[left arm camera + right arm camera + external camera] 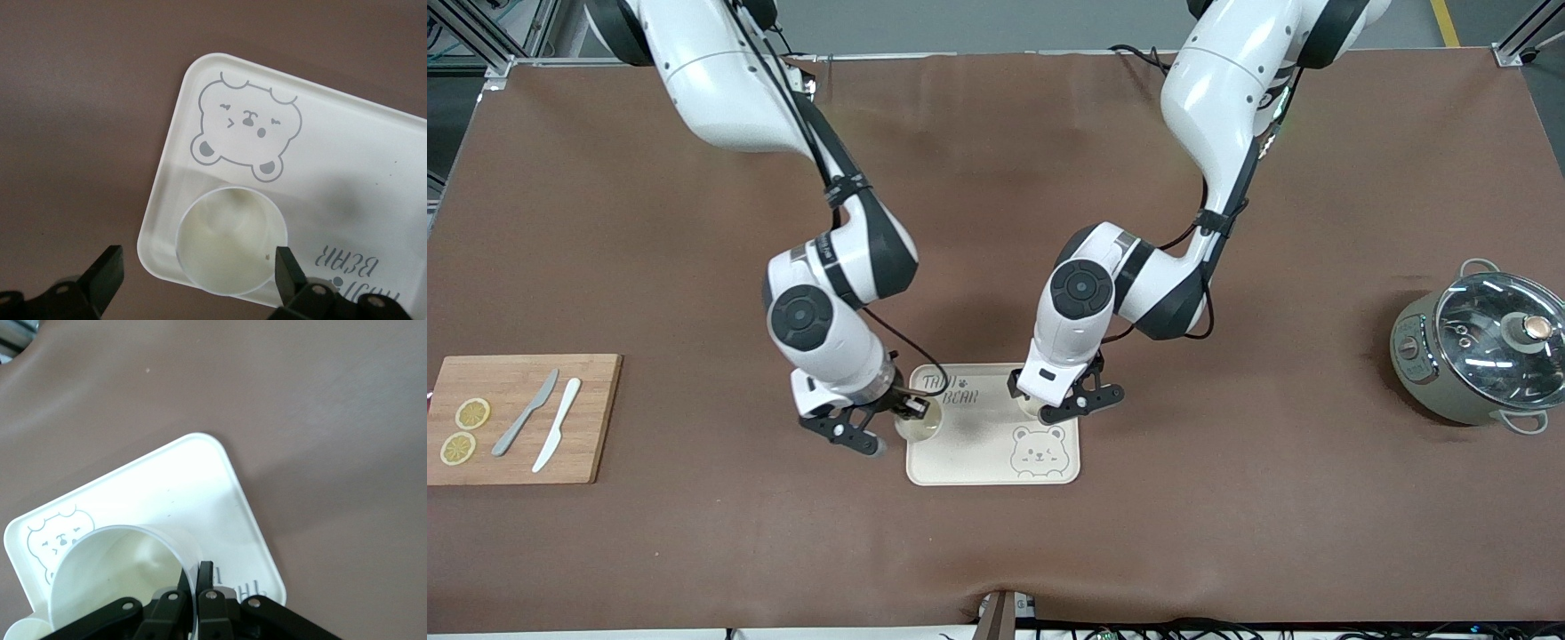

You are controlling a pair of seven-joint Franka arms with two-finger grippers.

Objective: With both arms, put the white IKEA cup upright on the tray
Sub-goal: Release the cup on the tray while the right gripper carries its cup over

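I will release the white cup in my right gripper upright on the cream tray (pixel 951 420) (pixel 193 543) beside the printed lettering.
The cream tray (pixel 983 444) with the bear face lies in the middle of the table. One white cup (pixel 232 240) stands upright on the tray (pixel 347 153), at the edge toward the left arm's end. My left gripper (pixel 197 280) hangs open just above this cup (pixel 1030 405), a finger on each side and clear of its wall. My right gripper (pixel 199 577) is shut on the rim of a second white cup (pixel 127 580). It holds that cup (pixel 919 425) at the tray's edge toward the right arm's end. I cannot tell whether its base rests on the tray (pixel 167 493).
A wooden cutting board (pixel 596 427) with two lemon slices (pixel 472 413) and two knives (pixel 527 412) lies at the right arm's end. A grey-green pot (pixel 1480 356) with a glass lid stands at the left arm's end.
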